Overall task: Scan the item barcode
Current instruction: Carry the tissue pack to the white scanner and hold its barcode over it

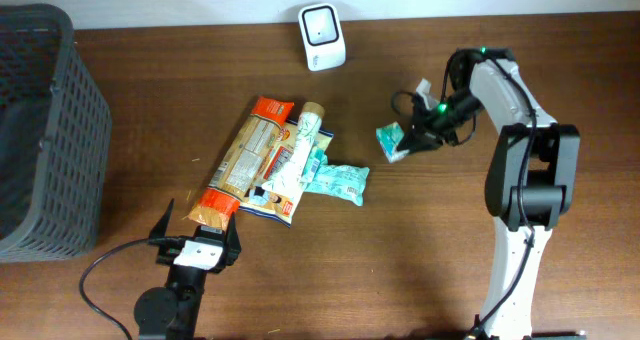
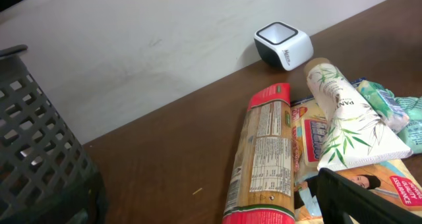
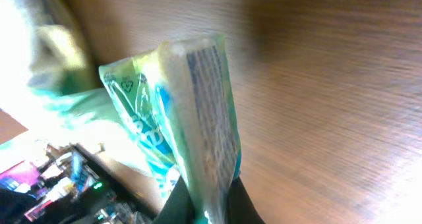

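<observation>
Next, my right gripper lets go of the small teal packet on the bare table (image 1: 468, 144) beyond the pile, away from the mesh basket.
My right gripper (image 1: 416, 137) is shut on a small teal packet (image 1: 392, 142) and holds it just above the table, right of and below the white scanner (image 1: 322, 36). In the right wrist view the packet (image 3: 198, 112) stands edge-on between the two dark fingers (image 3: 177, 205), with small print on its side; I cannot make out a barcode. The left gripper (image 1: 200, 232) stays open near the front left edge, nothing between its fingers. One of its fingers (image 2: 359, 201) shows at the bottom right of the left wrist view, and the scanner (image 2: 283, 45) stands by the wall.
A pile lies mid-table: a long pasta pack (image 1: 240, 160), a white tube (image 1: 302, 148), a teal packet (image 1: 340, 180) and a flat printed pack (image 1: 272, 198). A dark mesh basket (image 1: 40, 130) stands at the left edge.
</observation>
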Controlling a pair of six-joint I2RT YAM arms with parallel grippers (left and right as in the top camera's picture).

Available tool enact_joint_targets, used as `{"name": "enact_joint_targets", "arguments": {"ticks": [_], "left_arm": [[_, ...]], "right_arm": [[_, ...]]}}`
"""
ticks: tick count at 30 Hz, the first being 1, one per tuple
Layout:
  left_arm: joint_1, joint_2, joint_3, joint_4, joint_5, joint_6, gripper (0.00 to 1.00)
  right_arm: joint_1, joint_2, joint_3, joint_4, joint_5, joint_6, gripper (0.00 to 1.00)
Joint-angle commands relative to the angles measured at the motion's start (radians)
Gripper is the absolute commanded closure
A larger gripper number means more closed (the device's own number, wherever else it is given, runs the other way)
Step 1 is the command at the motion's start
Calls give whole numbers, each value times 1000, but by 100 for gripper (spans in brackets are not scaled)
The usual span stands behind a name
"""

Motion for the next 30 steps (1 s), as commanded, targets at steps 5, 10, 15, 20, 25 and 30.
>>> {"name": "enact_joint_targets", "arguments": {"ticks": [5,10,15,20,25,30], "left_arm": [[2,-5,-7,0,-7,16,1],[2,-5,-7,0,-7,16,1],[2,-5,-7,0,-7,16,1],[2,-5,-7,0,-7,15,1],[2,-5,-7,0,-7,15,1],[2,-5,-7,0,-7,15,1]], "right_arm": [[11,-32,176,-201,-872,-130,96],[48,-32,177,-291,-872,-41,96],[63,-32,177,-274,-840,-120,96],[123,-32,309,-185,-2,104,96],[294,-32,716,-18,722,257,96],[412,94,710,385,1198,221,96]]}}
